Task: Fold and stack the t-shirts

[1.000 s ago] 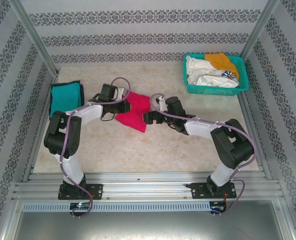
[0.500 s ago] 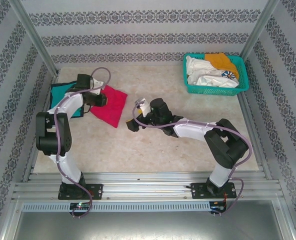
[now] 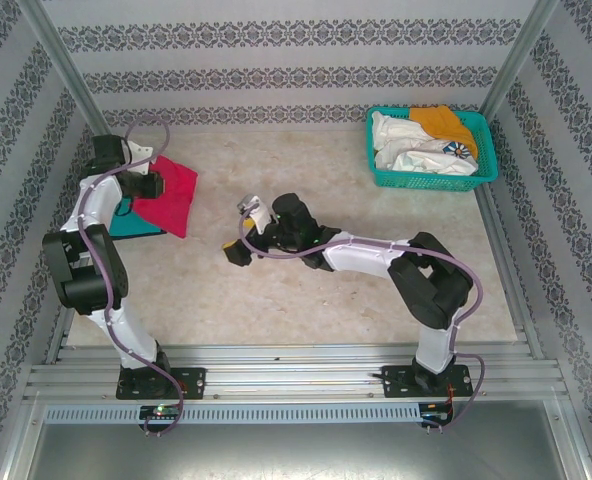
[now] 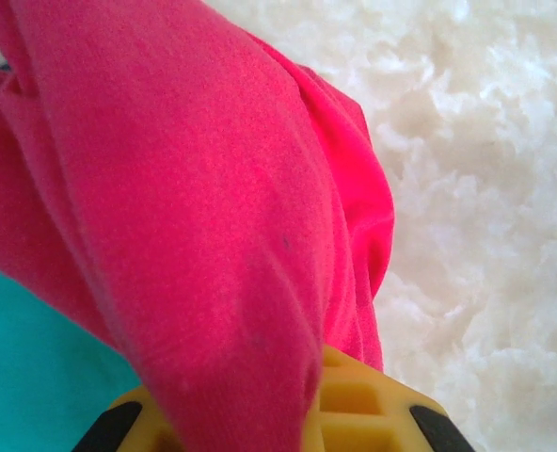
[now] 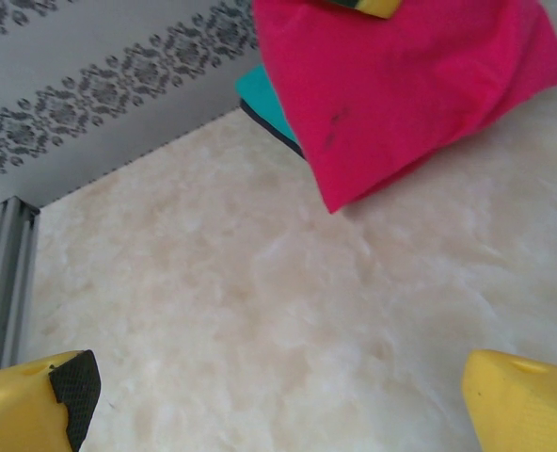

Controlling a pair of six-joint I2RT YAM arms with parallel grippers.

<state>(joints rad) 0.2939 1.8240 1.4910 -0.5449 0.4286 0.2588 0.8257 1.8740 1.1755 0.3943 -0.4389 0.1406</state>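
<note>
My left gripper will let go of the pink-red t-shirt squarely on top of the folded teal t-shirt [image 3: 129,192] [image 4: 81,391].
The folded pink-red t-shirt [image 3: 172,196] hangs from my left gripper [image 3: 148,186], which is shut on its edge at the far left of the table. In the left wrist view the cloth [image 4: 194,188] drapes over the yellow fingers [image 4: 373,405]. Part of the shirt overlaps the folded teal t-shirt [image 3: 126,222], whose corner appears below it [image 4: 34,358]. My right gripper [image 3: 238,232] stands open over bare table near the middle, with nothing between its fingertips [image 5: 34,395]. Ahead of it lie the pink-red t-shirt [image 5: 401,85] and the teal one [image 5: 269,99].
A teal mesh basket [image 3: 486,150] at the back right holds white shirts [image 3: 406,152] and an orange one [image 3: 441,122]. Patterned walls and metal posts close in the table on three sides. The right arm stretches across the middle of the marble top [image 3: 306,300].
My left gripper has carried the pink-red t-shirt from the table's middle leftward to over the teal one. The right arm has reached further left, still open.
</note>
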